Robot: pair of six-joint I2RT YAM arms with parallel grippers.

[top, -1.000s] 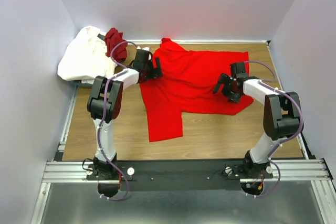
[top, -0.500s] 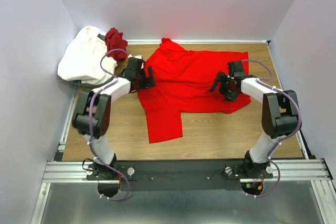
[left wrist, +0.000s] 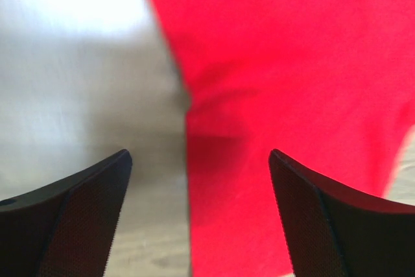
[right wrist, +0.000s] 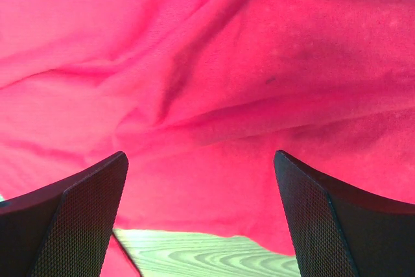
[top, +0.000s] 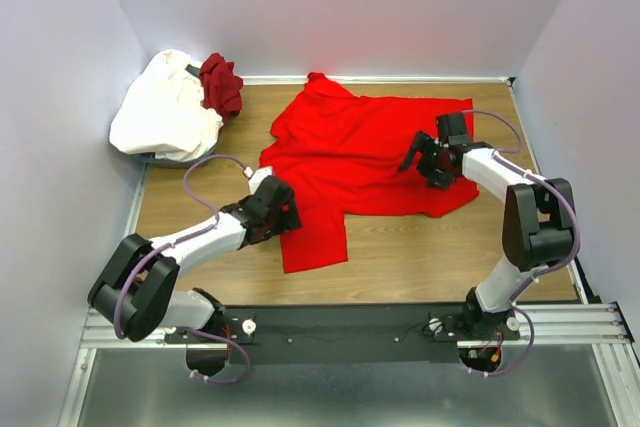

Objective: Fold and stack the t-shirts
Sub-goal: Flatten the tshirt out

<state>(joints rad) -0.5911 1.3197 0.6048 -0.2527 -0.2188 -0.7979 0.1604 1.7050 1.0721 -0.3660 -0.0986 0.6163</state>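
I need to next close my left gripper on the near corner [top: 286, 271] of the bright red t-shirt's flap, farther from my right gripper.
The bright red t-shirt [top: 365, 152] lies spread on the wooden table, with one flap reaching toward the near edge. My left gripper [top: 284, 215] hovers low at that flap's left edge. It is open, and the red cloth's edge [left wrist: 194, 160] runs between its fingers. My right gripper [top: 424, 161] is open over the shirt's right part, above wrinkled red cloth [right wrist: 214, 95] near its hem. Nothing is held. The white t-shirt [top: 163, 117] is heaped at the far left corner, with the maroon t-shirt [top: 221, 83] bunched against it.
Bare wood [top: 200, 197] shows left of the red shirt and along the near edge [right wrist: 194, 257]. Grey walls close in the table on three sides. A metal rail [top: 350, 327] with both arm bases runs along the front.
My left arm has swung from the shirt's far left, near the collar, back toward the near side to the lower flap's left edge. The right gripper has barely shifted.
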